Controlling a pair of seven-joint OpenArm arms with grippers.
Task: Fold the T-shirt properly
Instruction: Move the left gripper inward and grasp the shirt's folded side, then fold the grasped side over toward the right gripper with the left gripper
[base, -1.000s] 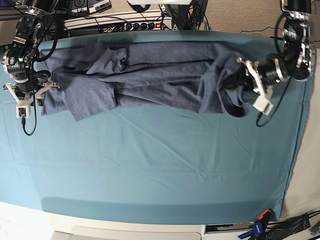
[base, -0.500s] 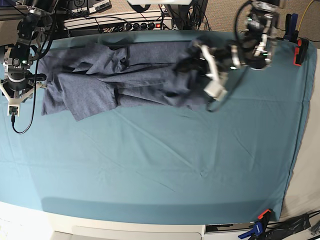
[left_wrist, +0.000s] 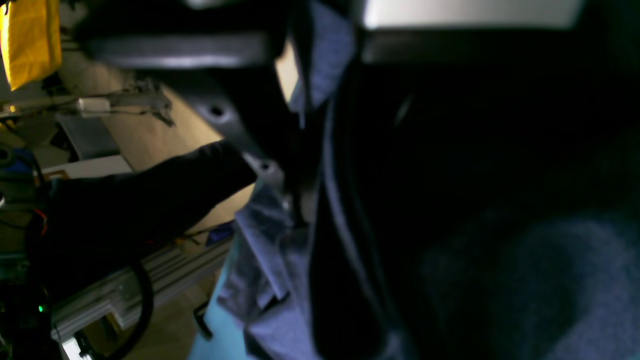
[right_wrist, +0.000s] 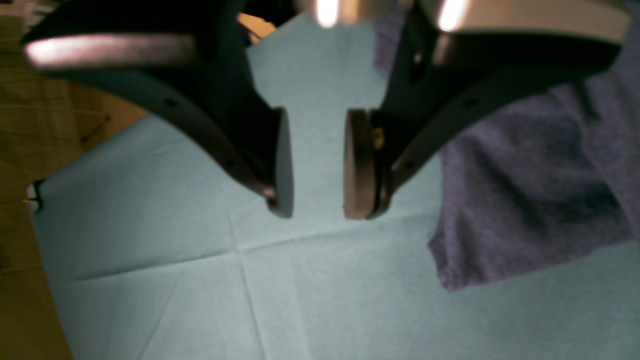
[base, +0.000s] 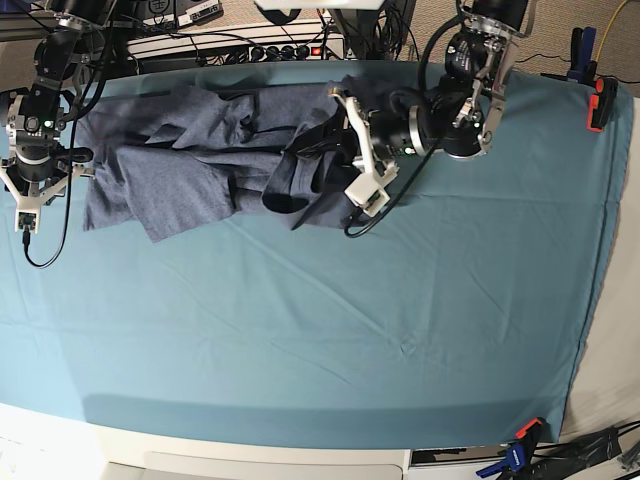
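Note:
The raised end of the T-shirt slants and bunches over the middle, so next I lay it down with my left gripper, then push the part (base: 311, 130) nearer my base out flat with closed fingers.
The slate-blue T-shirt (base: 180, 160) lies crumpled along the far side of the teal table cloth (base: 350, 330). Its right end is lifted and doubled back over the middle. My left gripper (base: 332, 150) is shut on that raised end above the shirt's centre. In the left wrist view, the T-shirt (left_wrist: 265, 240) hangs as a fold pinched in the left gripper (left_wrist: 305, 150). My right gripper (base: 33, 190) hovers just off the shirt's left edge, open. The right wrist view shows the right gripper (right_wrist: 315, 165) with nothing between its pads, over bare cloth, and a corner of the T-shirt (right_wrist: 525, 200) to its right.
A power strip and cables (base: 250, 45) run behind the far edge. An orange clamp (base: 597, 105) grips the cloth at the right edge. Another clamp (base: 515, 450) sits at the front right corner. The cloth's near half is bare.
My left gripper has carried the shirt's right end far to the left, folding it over the body. The right gripper has shifted slightly left and stayed open.

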